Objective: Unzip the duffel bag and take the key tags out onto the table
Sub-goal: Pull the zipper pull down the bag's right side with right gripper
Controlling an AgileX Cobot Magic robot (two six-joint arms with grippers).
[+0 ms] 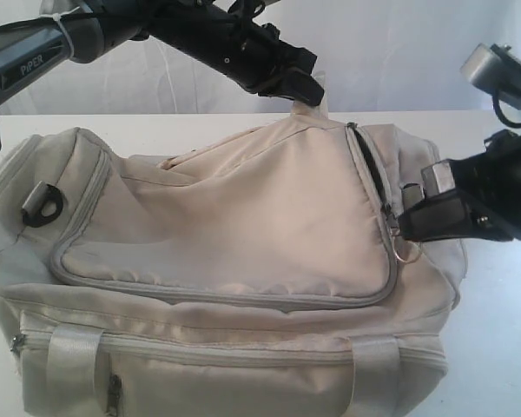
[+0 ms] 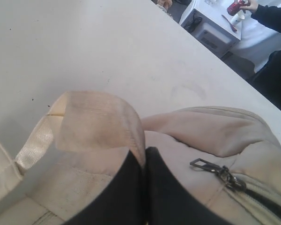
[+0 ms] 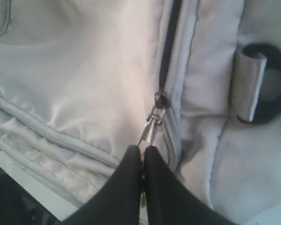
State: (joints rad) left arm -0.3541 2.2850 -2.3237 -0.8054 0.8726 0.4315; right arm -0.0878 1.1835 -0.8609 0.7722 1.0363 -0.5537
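Next, my right gripper lets go of the zipper pull between the top flap's near corner and the side-pocket zipper (image 1: pixel 351 324).
The cream-beige duffel bag (image 1: pixel 234 252) lies on the white table (image 1: pixel 504 347) and fills most of the exterior view. My left gripper (image 1: pixel 308 95) is above the bag's far side, shut on a webbing strap (image 2: pixel 100 122) that it holds lifted. My right gripper (image 1: pixel 408 228) is at the bag's right end, shut on the metal zipper pull (image 3: pixel 150 129) of the top flap zipper (image 1: pixel 372 169). That zipper is open for a short dark stretch (image 3: pixel 169 47) behind the slider. A second zipper pull (image 2: pixel 210 168) lies next to the left fingers. The key tags are hidden.
A black D-ring (image 1: pixel 43 201) sits on the bag's left end, another one (image 3: pixel 267 84) near the right gripper. A shut side-pocket zipper (image 1: pixel 226 347) runs along the bag's front. Bare table (image 2: pixel 84 47) lies beyond the bag, with a person and boxes (image 2: pixel 215 33) past its edge.
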